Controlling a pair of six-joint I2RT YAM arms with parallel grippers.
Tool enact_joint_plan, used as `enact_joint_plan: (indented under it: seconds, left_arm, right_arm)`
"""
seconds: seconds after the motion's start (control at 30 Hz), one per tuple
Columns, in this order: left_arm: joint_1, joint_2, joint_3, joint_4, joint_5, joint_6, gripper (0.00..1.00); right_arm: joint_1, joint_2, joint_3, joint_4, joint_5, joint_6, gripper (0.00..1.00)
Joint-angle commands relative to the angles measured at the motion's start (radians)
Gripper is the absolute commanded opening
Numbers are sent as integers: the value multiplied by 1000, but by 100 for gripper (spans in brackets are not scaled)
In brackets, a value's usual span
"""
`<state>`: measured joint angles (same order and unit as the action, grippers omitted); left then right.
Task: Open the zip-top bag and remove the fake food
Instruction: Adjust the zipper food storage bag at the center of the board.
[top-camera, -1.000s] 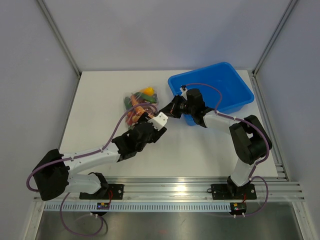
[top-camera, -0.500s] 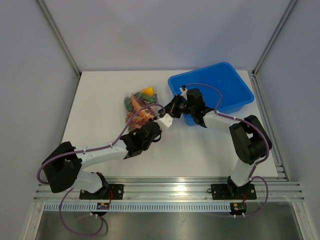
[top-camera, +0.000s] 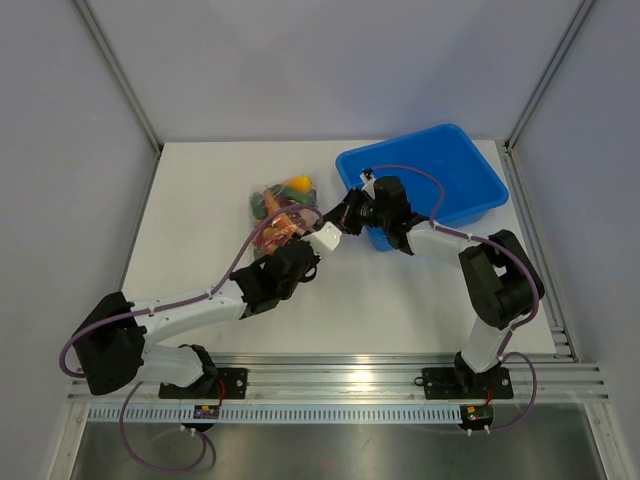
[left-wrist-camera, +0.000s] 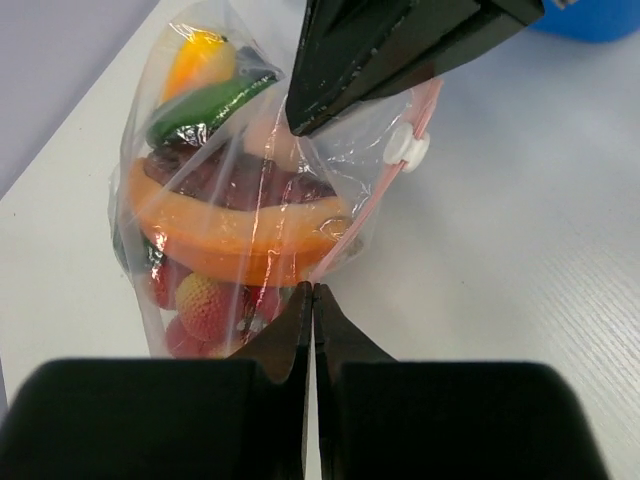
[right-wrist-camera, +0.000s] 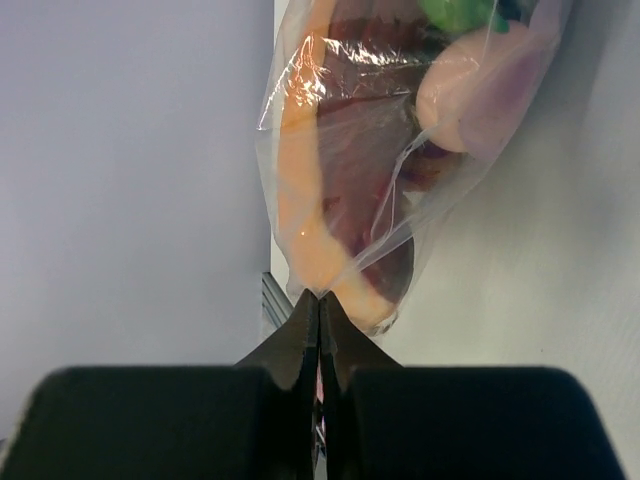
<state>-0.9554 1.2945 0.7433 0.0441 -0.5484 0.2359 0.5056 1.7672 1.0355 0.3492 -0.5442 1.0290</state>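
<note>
The fingers of my left gripper only just catch the bag's pink zip strip, so next I open them and take the strip (left-wrist-camera: 350, 235) deeper, beside the orange wedge.
The zip-top bag (top-camera: 279, 206) lies on the white table, a clear pouch with a pink zip strip and a white slider (left-wrist-camera: 405, 148). Inside it the fake food shows: an orange wedge (left-wrist-camera: 230, 235), a green cucumber (left-wrist-camera: 205, 105), a yellow piece (left-wrist-camera: 195, 55) and red pieces (left-wrist-camera: 205, 305). My left gripper (left-wrist-camera: 313, 290) is shut on the bag's near edge by the pink strip. My right gripper (right-wrist-camera: 320, 295) is shut on a fold of the bag's plastic film. In the left wrist view, its black fingers (left-wrist-camera: 400, 45) reach in from above.
A blue bin (top-camera: 480, 160) stands at the back right, just behind the right arm's wrist. The two wrists meet close together beside the bag. Metal frame posts run along the table's left and right sides.
My left gripper has gone from open to shut and has moved up to the bag's edge. The right gripper has stayed shut on the bag, almost in place.
</note>
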Motion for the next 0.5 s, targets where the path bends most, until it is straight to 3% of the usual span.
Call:
enact_joint_plan:
  seconds: [0.0, 0.13, 0.23, 0.3, 0.37, 0.47]
  left_arm:
    - [-2, -75, -10, 39, 39, -17, 0]
    - [-2, -127, -28, 46, 53, -23, 0]
    - [-3, -155, -33, 43, 53, -29, 0]
    - [-2, -167, -36, 45, 47, -29, 0]
    - [-2, -172, -35, 37, 38, -33, 0]
    - [-3, -185, -30, 11, 51, -47, 0]
  right_arm:
    - [-6, -31, 14, 68, -30, 5, 4]
    - [-6, -31, 15, 66, -28, -3, 7]
    - [-7, -31, 27, 48, -39, -33, 30]
    - [-7, -44, 38, -17, -20, -82, 57]
    - [-7, -75, 49, -51, 19, -122, 72]
    - [-6, -112, 64, -122, 52, -187, 72]
